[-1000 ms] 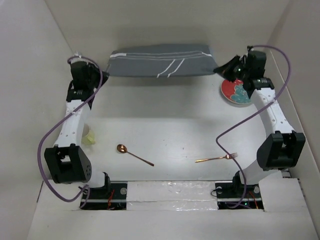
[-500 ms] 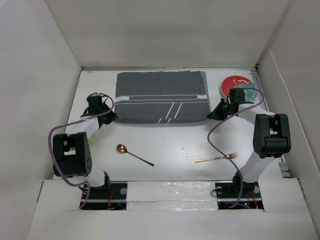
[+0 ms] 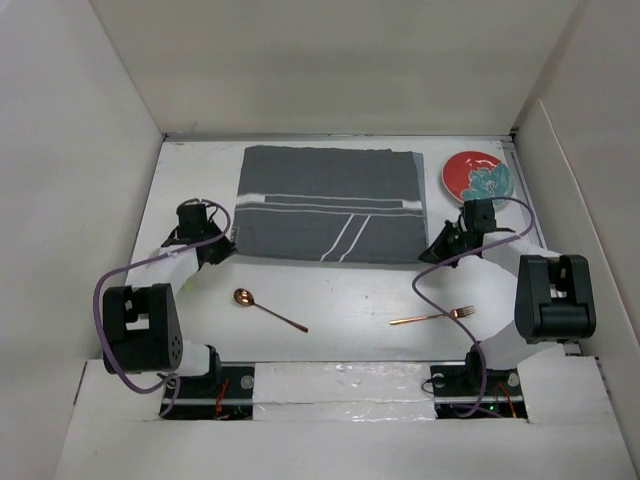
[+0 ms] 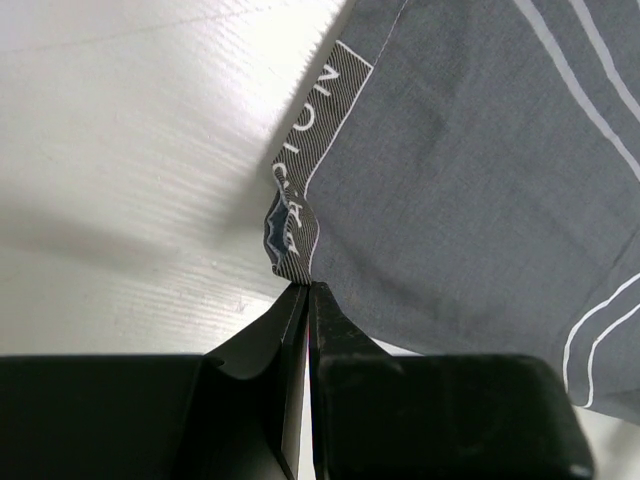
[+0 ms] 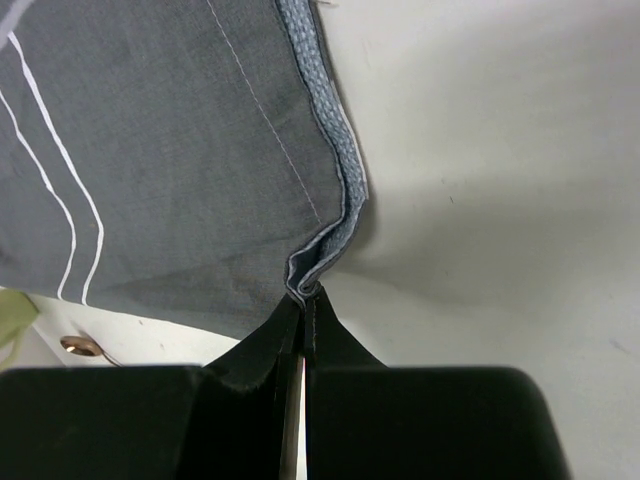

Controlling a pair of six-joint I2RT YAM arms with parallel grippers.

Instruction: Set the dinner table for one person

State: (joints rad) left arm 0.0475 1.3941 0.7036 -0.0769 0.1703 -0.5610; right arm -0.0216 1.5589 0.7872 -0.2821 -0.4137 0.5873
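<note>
My right gripper needs to release the corner of the dark grey placemat on the white table (image 3: 427, 271) just past the copper fork.
A dark grey placemat (image 3: 328, 204) with white stripes lies spread on the white dinner table (image 3: 340, 285), in the far middle. My left gripper (image 3: 226, 249) is shut on its near left corner (image 4: 292, 235). My right gripper (image 3: 428, 254) is shut on its near right corner (image 5: 318, 262). A red plate (image 3: 477, 176) with a teal pattern sits at the far right. A copper spoon (image 3: 268, 309) lies near left of centre. A copper fork (image 3: 434, 317) lies near right.
White side panels (image 3: 80, 200) wall the table on the left, right and far sides. The arms' bases (image 3: 340, 388) stand at the near edge. A pale yellow-green object (image 5: 14, 318) shows at the left edge of the right wrist view.
Both grippers have lowered the placemat from a raised hold at the far side, drawn it toward the near side, and it now lies flat on the table. Spoon, fork and plate have not moved.
</note>
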